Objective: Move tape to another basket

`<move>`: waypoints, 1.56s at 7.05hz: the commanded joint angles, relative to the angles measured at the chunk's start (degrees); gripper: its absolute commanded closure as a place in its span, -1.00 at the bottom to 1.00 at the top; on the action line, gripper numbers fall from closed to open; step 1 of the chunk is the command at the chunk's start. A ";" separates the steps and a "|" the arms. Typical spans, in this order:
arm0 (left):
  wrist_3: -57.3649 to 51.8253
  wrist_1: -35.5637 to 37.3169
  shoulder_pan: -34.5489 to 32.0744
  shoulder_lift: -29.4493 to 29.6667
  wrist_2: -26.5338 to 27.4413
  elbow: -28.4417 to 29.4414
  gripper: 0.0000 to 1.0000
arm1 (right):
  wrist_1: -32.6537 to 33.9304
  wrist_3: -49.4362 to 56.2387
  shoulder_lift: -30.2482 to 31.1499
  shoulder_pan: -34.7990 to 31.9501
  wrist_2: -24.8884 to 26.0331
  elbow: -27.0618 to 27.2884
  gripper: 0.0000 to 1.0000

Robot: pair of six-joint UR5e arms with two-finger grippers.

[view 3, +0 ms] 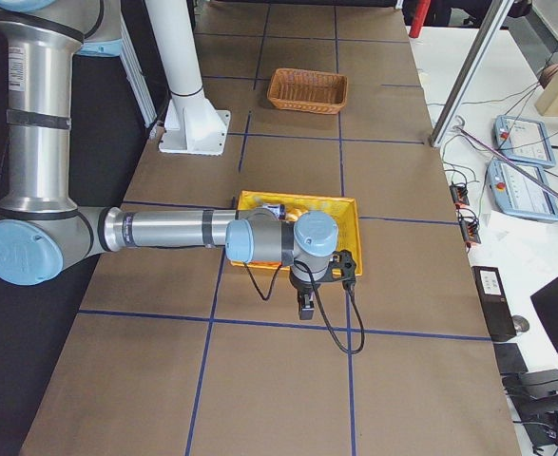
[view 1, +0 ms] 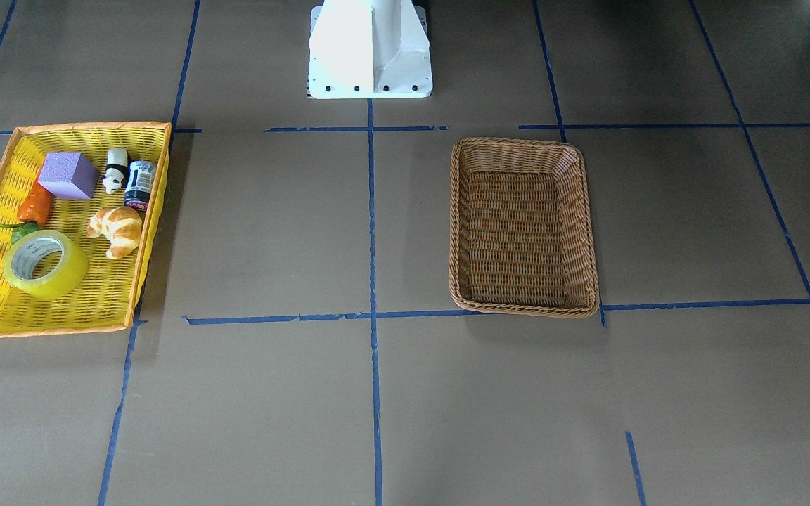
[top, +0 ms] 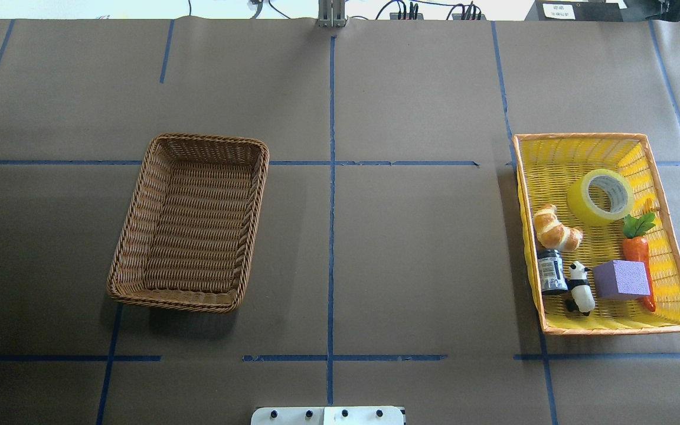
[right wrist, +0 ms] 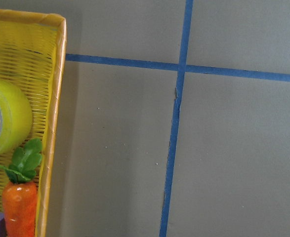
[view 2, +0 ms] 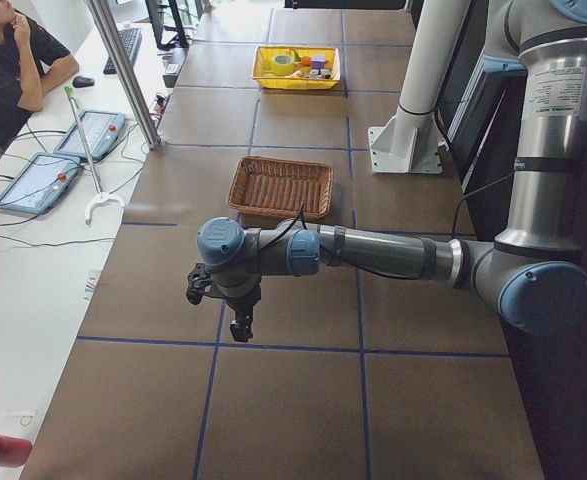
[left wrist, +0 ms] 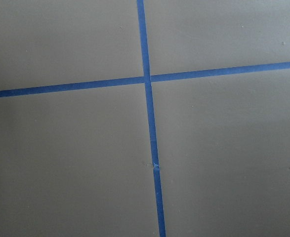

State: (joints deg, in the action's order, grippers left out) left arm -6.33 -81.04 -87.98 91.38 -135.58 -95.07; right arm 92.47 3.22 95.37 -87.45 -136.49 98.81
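Observation:
The tape in the yellow tray is next for my right gripper, which should go to it and close on its side (view 1: 17,268) (right wrist: 15,117) farthest from the croissant.
The tape (view 1: 45,265), a yellow-green roll with a white core, lies in the yellow orange-rimmed tray (view 1: 92,127) on my right side. It also shows in the overhead view (top: 601,196) and at the left edge of the right wrist view (right wrist: 4,118). The brown wicker basket (top: 213,140) stands empty on my left side (view 1: 517,144). My left gripper (view 2: 241,325) hangs over bare table on the near side of the basket in the left view. My right gripper (view 3: 304,309) hangs just outside the tray's outer rim. Both show only in side views, so I cannot tell whether they are open or shut.
The tray also holds a croissant (top: 555,229), a carrot (top: 638,254), a purple block (top: 621,279), a panda figure (top: 579,287) and a dark can (top: 551,271). The white robot base (view 1: 370,49) stands at the table's edge. An operator (view 2: 3,60) sits beside the table.

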 commanded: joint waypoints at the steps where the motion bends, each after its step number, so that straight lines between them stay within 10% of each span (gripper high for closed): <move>1: 0.18 0.01 0.00 -0.40 -0.21 -0.47 -1.00 | 0.08 -0.05 -0.01 0.00 -0.17 -0.02 -1.00; 8: 0.61 -0.17 0.00 0.20 0.14 -0.47 -1.00 | 0.00 0.47 -0.01 0.00 -0.26 0.24 -1.00; 11: 0.71 -0.35 0.00 -0.32 -0.56 -1.09 -1.00 | -10.69 0.12 2.44 0.78 -2.97 -1.60 -1.00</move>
State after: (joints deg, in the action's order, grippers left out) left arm -5.66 -81.34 -87.98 91.10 -135.94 -96.15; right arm 86.03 3.50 97.00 -87.19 -137.98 97.64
